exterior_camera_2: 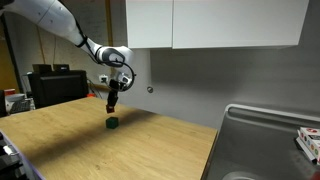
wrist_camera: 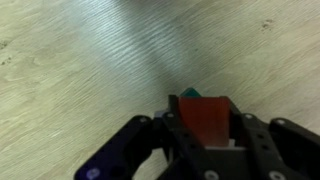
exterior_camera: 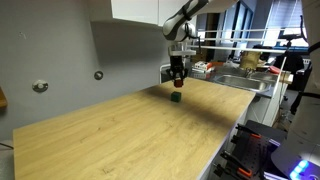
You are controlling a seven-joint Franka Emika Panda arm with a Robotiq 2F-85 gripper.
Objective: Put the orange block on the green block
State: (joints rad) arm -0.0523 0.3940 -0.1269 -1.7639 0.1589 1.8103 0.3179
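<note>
My gripper will let go of the orange block on the flat top of the green block [exterior_camera: 176,91] [wrist_camera: 199,106] that stands on the wooden table.
My gripper [wrist_camera: 205,135] is shut on the orange block [wrist_camera: 205,120], a small red-orange cube that fills the space between the fingers in the wrist view. The green block [wrist_camera: 190,93] peeks out just beyond the orange block's far edge. In both exterior views the gripper [exterior_camera: 177,80] [exterior_camera_2: 112,104] hangs straight above the green block [exterior_camera: 176,98] [exterior_camera_2: 113,123], which rests on the wooden table. A small gap shows between them. The orange block can be seen between the fingers in both exterior views.
The wooden table [exterior_camera: 130,135] stretches wide around the green block. A grey wall [exterior_camera_2: 200,80] stands behind it. A sink [exterior_camera_2: 265,140] lies past the table's end, and a cluttered counter [exterior_camera: 245,70] stands in the background.
</note>
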